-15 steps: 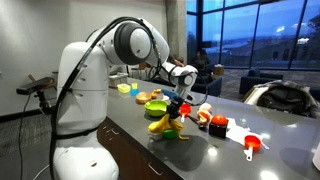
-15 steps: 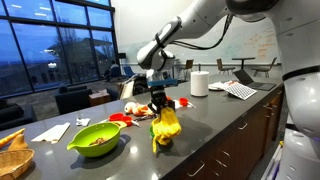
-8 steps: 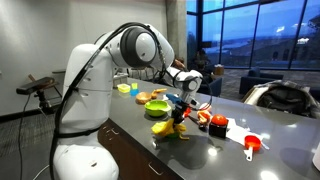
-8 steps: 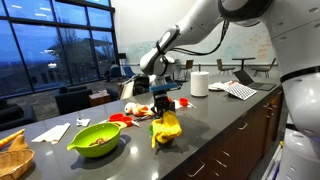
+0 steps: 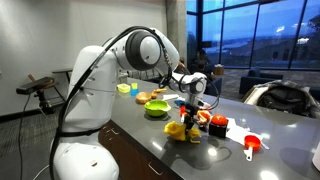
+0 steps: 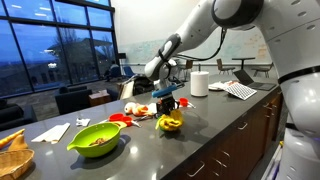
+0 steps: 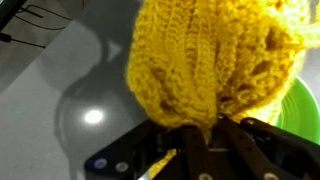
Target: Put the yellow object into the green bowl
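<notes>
Next, my gripper sets the yellow object down on the dark counter (image 5: 207, 141) near the red cup.
The yellow object (image 7: 210, 50) is a knitted, floppy piece. My gripper (image 7: 195, 128) is shut on its top fold. In both exterior views the piece (image 5: 183, 128) (image 6: 170, 123) rests crumpled on the dark counter under the gripper (image 5: 190, 105) (image 6: 167, 102). The lime-green bowl (image 5: 157, 109) (image 6: 95, 139) stands apart from it on the counter, away from the robot's base, with some brownish bits inside. In the wrist view a green surface (image 7: 308, 110) shows at the right edge behind the yellow piece; I cannot tell what it belongs to.
Red pieces (image 5: 216, 126) and a red cup (image 5: 252, 145) lie past the gripper. A small yellow-green cup (image 5: 124, 88) and an orange dish (image 5: 143, 97) stand behind the bowl. A paper roll (image 6: 199, 83), a white napkin (image 6: 55, 130) and a basket (image 6: 12, 152) are on the counter.
My gripper has carried the yellow piece farther from the green bowl and lower. The piece hung long before and now sits bunched on the counter.
</notes>
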Tool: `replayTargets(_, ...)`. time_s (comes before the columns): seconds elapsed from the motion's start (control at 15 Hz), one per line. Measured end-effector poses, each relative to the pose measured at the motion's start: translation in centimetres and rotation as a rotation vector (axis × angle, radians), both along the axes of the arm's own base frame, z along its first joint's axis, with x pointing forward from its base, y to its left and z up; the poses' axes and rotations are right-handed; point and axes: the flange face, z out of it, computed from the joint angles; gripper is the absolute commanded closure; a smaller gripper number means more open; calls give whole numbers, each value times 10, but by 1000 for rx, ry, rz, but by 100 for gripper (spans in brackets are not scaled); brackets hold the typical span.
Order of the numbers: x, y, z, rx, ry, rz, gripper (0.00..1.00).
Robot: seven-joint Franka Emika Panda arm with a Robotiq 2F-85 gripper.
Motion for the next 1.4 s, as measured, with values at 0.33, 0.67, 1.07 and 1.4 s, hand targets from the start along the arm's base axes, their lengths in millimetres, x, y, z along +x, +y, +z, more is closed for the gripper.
replayTargets(0.33, 13, -5, 3, -155, -18, -70, 97)
replayTargets(0.67, 22, -10, 1, -182, -10, -115, 97)
replayTargets(1.07, 31, -36, -2, -202, -17, -170, 97)
replayTargets(1.4, 29, -72, -13, -226, 14, -227, 97)
